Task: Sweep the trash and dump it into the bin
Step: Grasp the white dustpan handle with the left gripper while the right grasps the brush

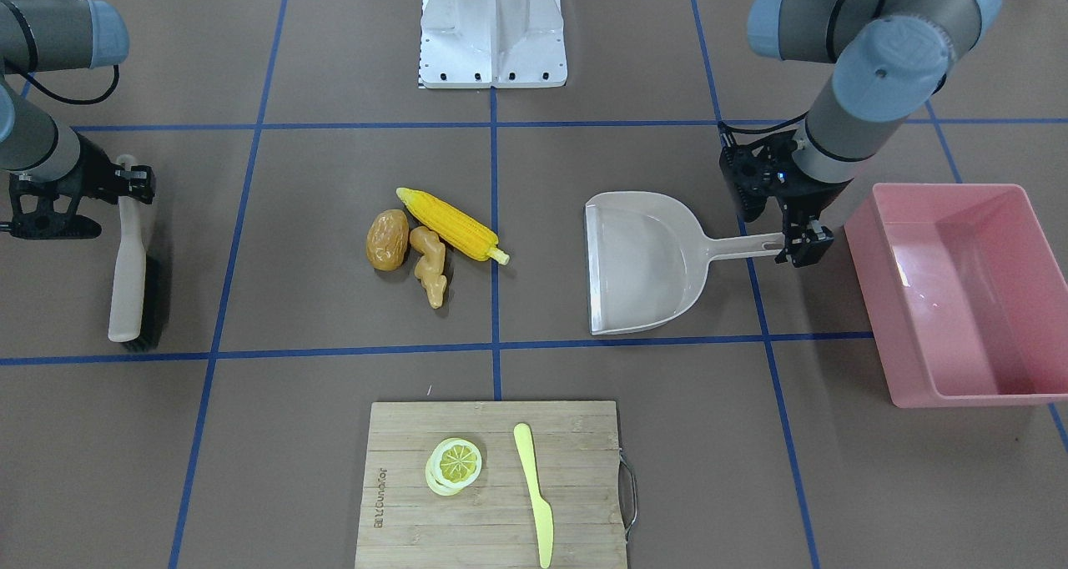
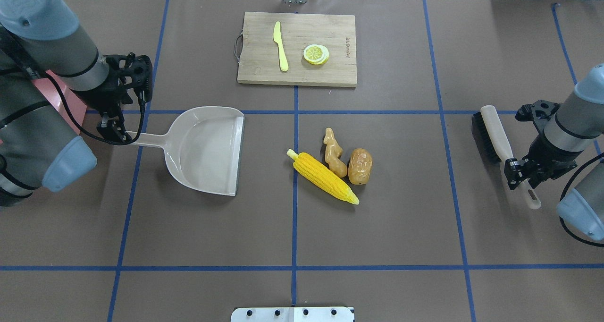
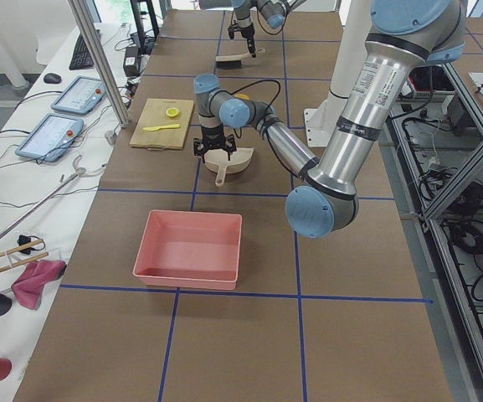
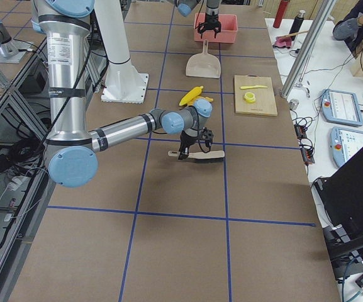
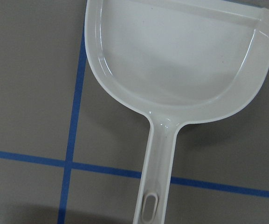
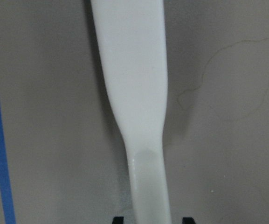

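The middle of the dustpan's handle (image 1: pixel 757 245) (image 5: pixel 155 183), nearer the pan, will be gripped next by my left gripper, moving in from the handle's end.
The trash lies mid-table: a yellow corn cob (image 1: pixel 450 223), a brown potato (image 1: pixel 387 239) and a tan ginger root (image 1: pixel 430 264), close together. A beige dustpan (image 1: pixel 647 260) lies flat beside them, its mouth facing them. My left gripper (image 1: pixel 803 248) is open at the end of the dustpan's handle. The pink bin (image 1: pixel 968 302) stands just beyond it, empty. My right gripper (image 2: pixel 517 167) is down over the handle of a cream brush (image 2: pixel 493 128). In the right wrist view its fingertips (image 6: pixel 119 219) stand either side of the handle with narrow gaps.
A wooden cutting board (image 1: pixel 400 511) lies at the table's near edge with lemon slices (image 1: pixel 455 465) and a pale yellow knife (image 1: pixel 534 494) on it. The robot's white base (image 1: pixel 492 27) is behind the trash. Blue tape lines cross the brown table.
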Robot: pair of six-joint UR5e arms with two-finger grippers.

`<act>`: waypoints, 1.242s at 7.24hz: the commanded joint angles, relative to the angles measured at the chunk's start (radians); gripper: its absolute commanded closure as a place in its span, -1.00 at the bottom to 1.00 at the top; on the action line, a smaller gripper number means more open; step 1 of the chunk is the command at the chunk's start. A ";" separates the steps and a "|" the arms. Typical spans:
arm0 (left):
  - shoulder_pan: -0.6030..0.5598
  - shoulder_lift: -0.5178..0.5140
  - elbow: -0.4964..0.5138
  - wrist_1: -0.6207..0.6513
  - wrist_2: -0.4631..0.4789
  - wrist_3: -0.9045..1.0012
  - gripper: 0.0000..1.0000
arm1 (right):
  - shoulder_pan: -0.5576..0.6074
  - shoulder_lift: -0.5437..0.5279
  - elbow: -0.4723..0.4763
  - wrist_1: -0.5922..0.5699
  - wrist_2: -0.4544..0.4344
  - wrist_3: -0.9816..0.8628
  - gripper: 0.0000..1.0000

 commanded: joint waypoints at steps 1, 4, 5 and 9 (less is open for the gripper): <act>0.056 0.011 0.063 -0.054 0.000 -0.040 -0.96 | -0.002 0.000 -0.005 0.000 -0.001 -0.004 -0.03; 0.099 0.019 0.101 -0.061 0.003 -0.029 -0.97 | -0.003 0.000 -0.005 0.002 -0.001 -0.006 0.62; 0.097 0.020 0.103 -0.082 0.003 -0.027 -0.96 | -0.002 0.000 0.000 0.002 -0.001 -0.007 0.97; 0.099 0.032 0.117 -0.091 0.023 -0.027 -0.15 | 0.014 0.020 0.053 -0.009 -0.004 0.000 1.00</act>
